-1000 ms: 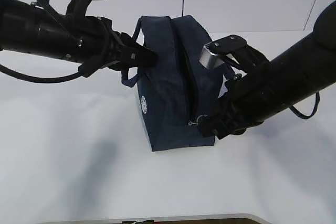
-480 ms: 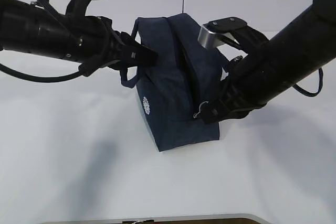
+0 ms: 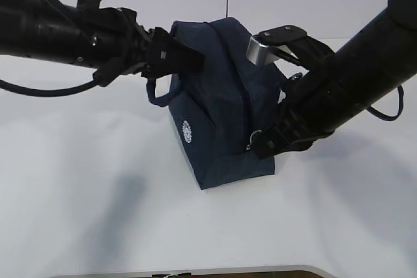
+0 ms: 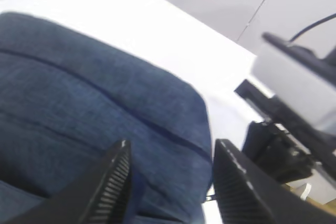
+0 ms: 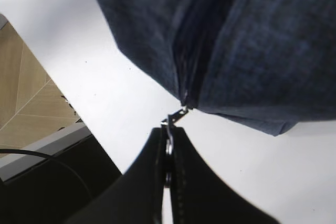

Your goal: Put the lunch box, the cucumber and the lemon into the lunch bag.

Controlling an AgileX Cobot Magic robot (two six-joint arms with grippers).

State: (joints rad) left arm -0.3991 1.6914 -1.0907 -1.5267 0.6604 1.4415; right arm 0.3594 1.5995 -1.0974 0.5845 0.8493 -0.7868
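Note:
The lunch bag has a near top corner (image 3: 214,124) (image 4: 148,190) on the white patch's side, beside the zipper's near end. My left gripper needs to close on it.
The navy lunch bag (image 3: 221,105) stands on the white table, its near end lifted and tilted. My left gripper (image 3: 189,56) is open at the bag's far top edge. In the left wrist view its fingers (image 4: 113,182) straddle blue fabric (image 4: 105,103) without pinching it. My right gripper (image 3: 262,142) is shut on the silver ring pull (image 5: 169,142) at the near end of the zipper (image 5: 184,98). The zipper looks open. The lunch box, the cucumber and the lemon are out of view.
One loop handle (image 3: 156,96) hangs at the bag's left side, under the left arm. A dark loop (image 3: 391,112) shows behind the right arm. The table's front edge (image 3: 195,270) is near the bottom. The right wrist view shows the floor (image 5: 21,87) beyond the table edge.
The left gripper has opened and let go of the bag's top edge. The bag's near end has swung right and risen with the right gripper, which stays shut on the pull.

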